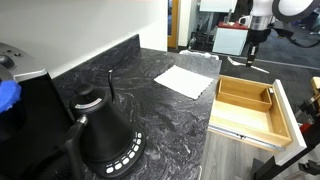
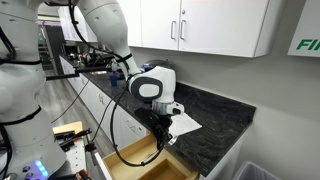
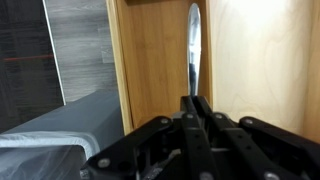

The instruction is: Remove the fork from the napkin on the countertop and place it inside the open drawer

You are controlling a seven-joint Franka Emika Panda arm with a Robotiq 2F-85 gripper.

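The robot's gripper will set the fork down in the narrow far compartment of the open drawer (image 1: pixel 239 95) (image 3: pixel 163 76). The fork is now held above the drawer.
In the wrist view my gripper (image 3: pixel 196 100) is shut on the fork (image 3: pixel 193 40), a slim shiny utensil that sticks out beyond the fingertips. Below it lies the light-wood interior of the open drawer (image 3: pixel 150 50). In both exterior views the gripper (image 1: pixel 251 55) (image 2: pixel 163 135) hangs above the drawer (image 1: pixel 285 112) (image 2: pixel 135 158). The fork shows there as a thin light streak at the gripper. The white napkin (image 1: pixel 185 78) (image 2: pixel 186 123) lies flat and bare on the dark veined countertop (image 1: pixel 140 95) (image 2: pixel 215 135), beside the drawer.
A black kettle-like appliance with a ring of white marks (image 1: pixel 105 135) stands at the near end of the counter. A blue object (image 1: pixel 8 93) sits at the left edge. White wall cabinets (image 2: pixel 200 25) hang above the counter. Grey floor (image 3: pixel 80 40) shows beside the drawer.
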